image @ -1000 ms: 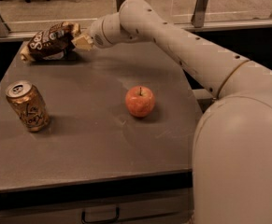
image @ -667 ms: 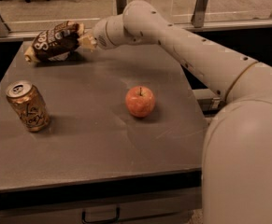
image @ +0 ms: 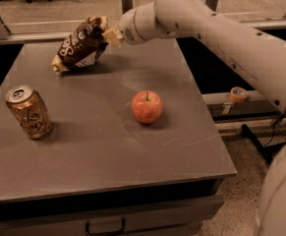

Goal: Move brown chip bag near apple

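Observation:
Next, I let go of the brown chip bag, now hanging above the grey table, with my gripper still above the grey table (image: 126,67), setting it close behind the apple.
The brown chip bag (image: 79,46) hangs tilted above the far left part of the grey table (image: 98,146), lifted off the surface, its lower tan end pointing down-left. My gripper (image: 108,35) is shut on the bag's upper right end, at the end of the white arm reaching in from the right. The red-pink apple (image: 146,106) stands on the table nearer the front, to the right of and below the bag, well apart from it.
A gold-tan drink can (image: 29,112) stands upright at the table's left side. The table's front edge has a drawer with a handle (image: 105,227). A roll of tape (image: 238,94) lies on a ledge to the right, beyond the table's edge.
The bag has been lifted off the table and carried right and toward the front, now hanging tilted from the gripper. The apple and can have not moved.

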`<action>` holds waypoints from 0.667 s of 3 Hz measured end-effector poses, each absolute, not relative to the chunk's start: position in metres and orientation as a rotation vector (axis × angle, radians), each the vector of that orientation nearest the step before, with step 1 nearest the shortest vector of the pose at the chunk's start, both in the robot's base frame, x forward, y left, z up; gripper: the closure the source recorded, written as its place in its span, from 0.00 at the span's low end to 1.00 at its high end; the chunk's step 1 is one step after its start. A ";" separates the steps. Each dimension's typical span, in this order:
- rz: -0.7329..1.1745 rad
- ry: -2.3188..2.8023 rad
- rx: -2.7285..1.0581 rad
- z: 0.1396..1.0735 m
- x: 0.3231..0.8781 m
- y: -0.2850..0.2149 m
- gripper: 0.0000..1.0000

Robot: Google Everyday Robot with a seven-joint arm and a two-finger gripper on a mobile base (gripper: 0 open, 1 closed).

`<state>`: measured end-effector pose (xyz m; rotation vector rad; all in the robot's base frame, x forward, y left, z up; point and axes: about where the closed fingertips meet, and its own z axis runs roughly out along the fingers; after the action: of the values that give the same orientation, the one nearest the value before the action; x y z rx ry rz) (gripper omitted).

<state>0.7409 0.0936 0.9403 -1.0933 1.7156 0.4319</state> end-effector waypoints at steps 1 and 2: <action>0.404 1.796 -1.096 0.956 0.710 0.048 1.00; 0.392 1.881 -1.092 0.969 0.670 0.006 1.00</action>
<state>0.6698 0.0058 0.9685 -1.0917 1.8813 0.3923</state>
